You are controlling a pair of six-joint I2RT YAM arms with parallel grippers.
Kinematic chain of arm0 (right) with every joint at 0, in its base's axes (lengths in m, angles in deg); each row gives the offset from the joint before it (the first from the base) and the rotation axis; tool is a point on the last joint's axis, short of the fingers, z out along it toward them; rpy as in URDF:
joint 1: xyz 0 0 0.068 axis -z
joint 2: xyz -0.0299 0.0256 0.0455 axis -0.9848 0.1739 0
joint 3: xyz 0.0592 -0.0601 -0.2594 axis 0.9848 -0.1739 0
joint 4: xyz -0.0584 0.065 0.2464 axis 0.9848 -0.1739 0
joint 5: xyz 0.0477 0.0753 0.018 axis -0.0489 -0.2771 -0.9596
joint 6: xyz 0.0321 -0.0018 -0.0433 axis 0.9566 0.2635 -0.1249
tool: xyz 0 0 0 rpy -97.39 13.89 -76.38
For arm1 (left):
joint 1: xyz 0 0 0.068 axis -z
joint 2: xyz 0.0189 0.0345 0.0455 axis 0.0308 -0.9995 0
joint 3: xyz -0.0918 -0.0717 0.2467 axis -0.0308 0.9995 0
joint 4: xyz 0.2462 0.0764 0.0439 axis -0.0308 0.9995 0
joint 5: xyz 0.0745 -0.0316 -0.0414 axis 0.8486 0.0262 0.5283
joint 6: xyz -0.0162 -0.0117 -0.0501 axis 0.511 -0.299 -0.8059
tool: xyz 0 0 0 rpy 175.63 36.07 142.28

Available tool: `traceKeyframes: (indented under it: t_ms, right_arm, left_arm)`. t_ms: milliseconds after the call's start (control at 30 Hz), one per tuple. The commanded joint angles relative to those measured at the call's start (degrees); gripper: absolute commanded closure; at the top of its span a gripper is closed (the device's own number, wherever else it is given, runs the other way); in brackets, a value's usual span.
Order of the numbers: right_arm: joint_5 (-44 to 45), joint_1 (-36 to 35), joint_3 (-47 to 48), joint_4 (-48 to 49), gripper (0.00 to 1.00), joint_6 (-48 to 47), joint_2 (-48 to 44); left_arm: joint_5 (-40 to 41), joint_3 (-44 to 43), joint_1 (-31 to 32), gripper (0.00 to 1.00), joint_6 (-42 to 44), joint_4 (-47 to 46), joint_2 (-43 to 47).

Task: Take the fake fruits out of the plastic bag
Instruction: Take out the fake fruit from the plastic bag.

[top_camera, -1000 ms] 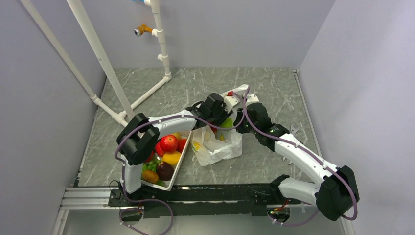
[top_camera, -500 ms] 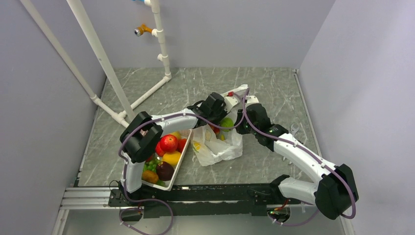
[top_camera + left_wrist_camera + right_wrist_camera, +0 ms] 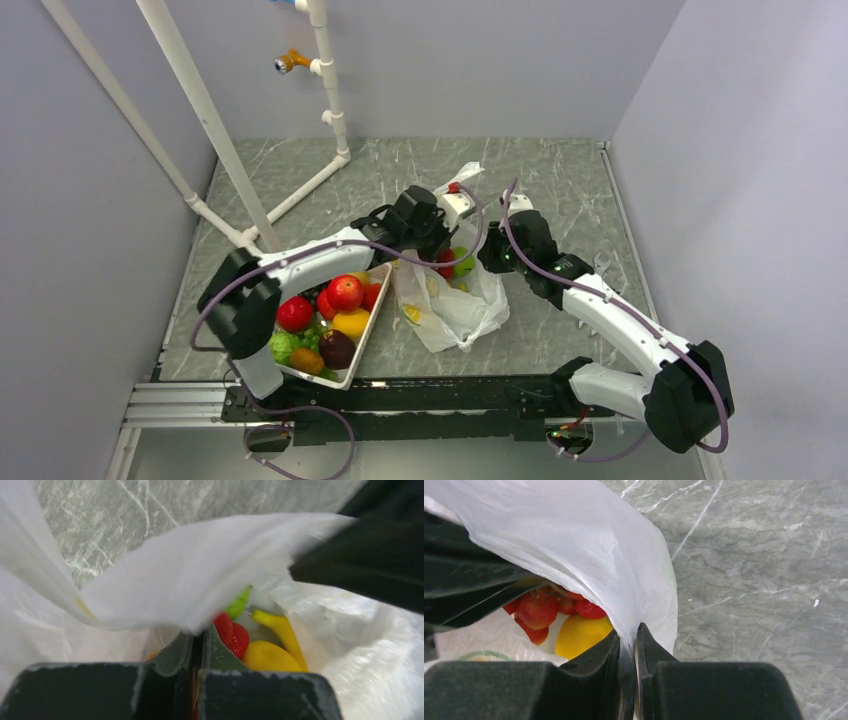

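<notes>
My left gripper is to put the red strawberry-like fruits down on the green grapes in the white mesh basket [image 3: 316, 325].
The translucent white plastic bag [image 3: 455, 310] lies mid-table with its mouth pulled open. My left gripper [image 3: 432, 232] is shut on the stem of a bunch of red fruits. My right gripper [image 3: 492, 252] is shut on the right rim [image 3: 589, 540]. Inside show the red fruits [image 3: 446, 262], a green round fruit [image 3: 463, 264], a yellow banana [image 3: 282, 632] and a yellow-orange round fruit [image 3: 267, 657]. The right wrist view shows the red fruits [image 3: 538, 611] and the yellow fruit [image 3: 580, 636].
A white mesh basket [image 3: 368, 330] holding an apple, a dark purple fruit and others sits left of the bag. White pipes [image 3: 205, 110] rise at the back left. Grey walls close in the sides.
The left gripper has pulled the red fruit bunch up by its stem. The left gripper moved left and up. The bag mouth is wider and the bag has stretched toward the near edge.
</notes>
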Motion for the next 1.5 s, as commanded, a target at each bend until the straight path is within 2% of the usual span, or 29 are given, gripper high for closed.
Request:
traceKeyframes:
  t_ms: [0, 100, 300, 467, 567, 700, 800, 867, 1067, 1267, 1367, 1467]
  right_arm:
    - [-4.7, 1.2, 0.8, 3.4, 0.85, 3.0, -3.0]
    - [-6.8, 1.8, 1.3, 4.2, 0.85, 3.9, -3.7]
    - [-7.6, 1.7, 3.1, 4.2, 0.85, 3.5, -2.7]
    - [-7.2, 1.8, 2.9, 3.5, 0.86, 2.9, -2.0]
    - [-7.2, 1.7, 1.5, 4.2, 0.86, 2.4, -2.6]
    - [-8.6, 1.6, 0.7, 3.9, 0.87, 1.0, -3.3]
    - [-9.2, 1.6, -1.3, 5.8, 0.86, 0.6, -6.1]
    - [-8.4, 1.6, -1.3, 5.1, 0.86, 0.4, -6.7]
    - [-2.6, 1.6, -1.3, 3.3, 0.88, 0.8, -6.9]
    - [-0.4, 1.7, -0.9, 2.6, 0.90, 0.6, -6.3]
    - [-0.3, 1.6, -0.5, 2.1, 0.90, 0.4, -5.9]
    - [-0.8, 1.7, -1.0, 2.3, 0.90, 0.6, -6.1]
  left_arm:
    - [-8.0, 3.9, 0.1, 1.00, -2.7, -1.2, 8.0]
    - [-12.4, 5.8, 0.2, 1.00, -2.7, -1.7, 10.9]
    - [-25.1, 2.8, 0.2, 1.00, -3.6, -0.7, 12.0]
    - [-24.4, 3.4, 0.2, 1.00, -8.4, -7.4, 15.9]
    - [-23.1, 1.2, 0.2, 1.00, -9.4, -8.1, 17.4]
    - [-17.3, -1.3, 0.2, 1.00, -12.1, -8.3, 19.6]
    - [-10.0, 0.7, 0.3, 1.00, -11.7, -11.0, 22.1]
    - [-8.6, 2.1, 0.3, 1.00, -12.3, -13.7, 23.8]
    - [-17.4, -2.4, 0.0, 1.00, -20.5, -14.7, 25.1]
    - [-28.8, -0.5, -2.0, 1.00, -35.3, -23.9, 31.0]
    - [-29.2, -0.1, -3.8, 1.00, -38.8, -21.3, 35.2]
    - [-26.3, -0.3, -5.3, 1.00, -36.0, -11.8, 40.1]
